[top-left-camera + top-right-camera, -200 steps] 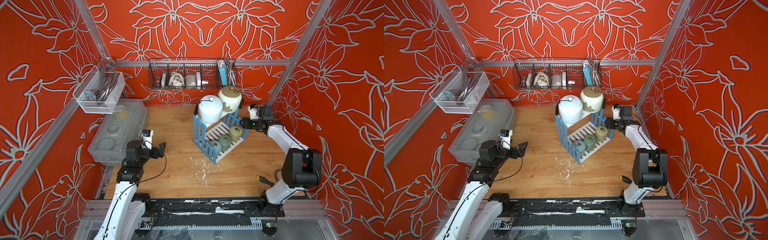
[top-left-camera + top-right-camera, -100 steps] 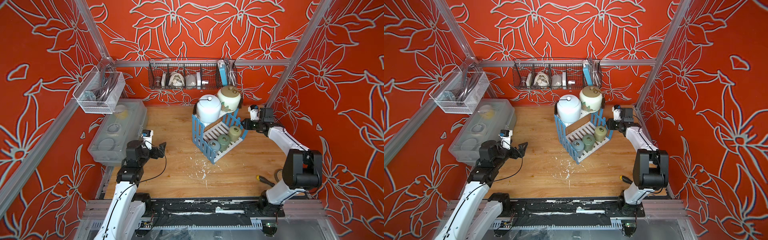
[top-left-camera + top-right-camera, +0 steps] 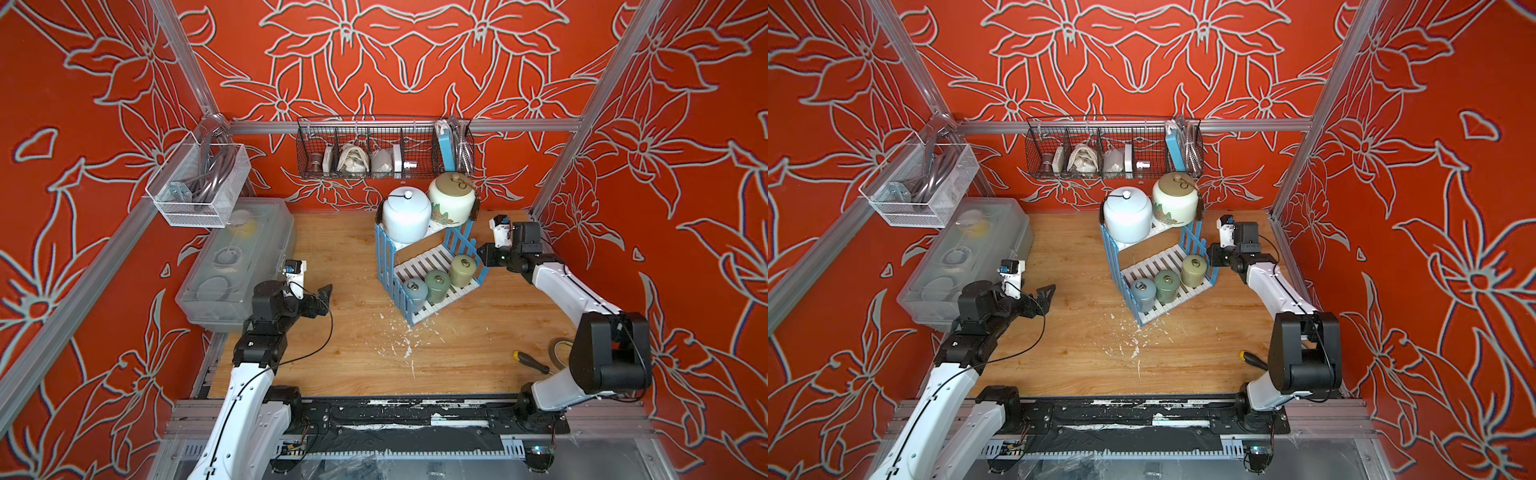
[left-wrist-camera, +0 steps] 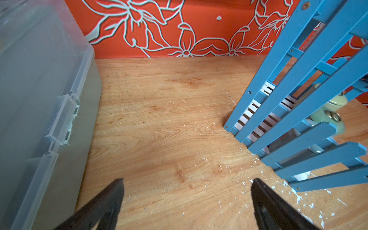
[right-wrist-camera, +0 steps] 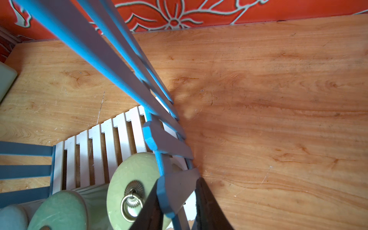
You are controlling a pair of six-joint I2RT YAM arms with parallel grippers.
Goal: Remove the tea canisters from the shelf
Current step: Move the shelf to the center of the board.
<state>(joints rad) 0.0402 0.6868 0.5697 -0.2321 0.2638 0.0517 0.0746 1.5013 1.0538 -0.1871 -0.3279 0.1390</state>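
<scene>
The shelf is crooked to the wall, so next my right gripper turns it straight and takes the shelf's front picket [image 3: 482, 275] while my left gripper takes the other side of the shelf.
The shelf [image 3: 388, 266] stands mid-table, turned at an angle. Its upper board carries a pale blue-white canister [image 3: 405, 220] and a cream painted one [image 3: 451, 205]. Grey-blue [image 3: 414, 291], green [image 3: 437, 284] and olive [image 3: 462, 270] canisters line the lower board. My right gripper [image 5: 177, 199] is shut on a blue picket [image 5: 177, 187] of the shelf's right side, beside the olive lid [image 5: 131, 179]. My left gripper [image 4: 187, 191] hangs open and holds nothing, over bare wood left of the shelf [image 4: 288, 111].
A clear plastic box [image 3: 237, 257] lies along the left wall. A white mesh basket [image 3: 199, 187] and a black wire basket [image 3: 382, 153] hang on the walls. A screwdriver [image 3: 530, 361] and a tape roll [image 3: 559, 349] lie front right. White flecks dot the wood.
My right gripper has closed onto the shelf's side picket, and the shelf has shifted a little to the left. The left arm has stayed still.
</scene>
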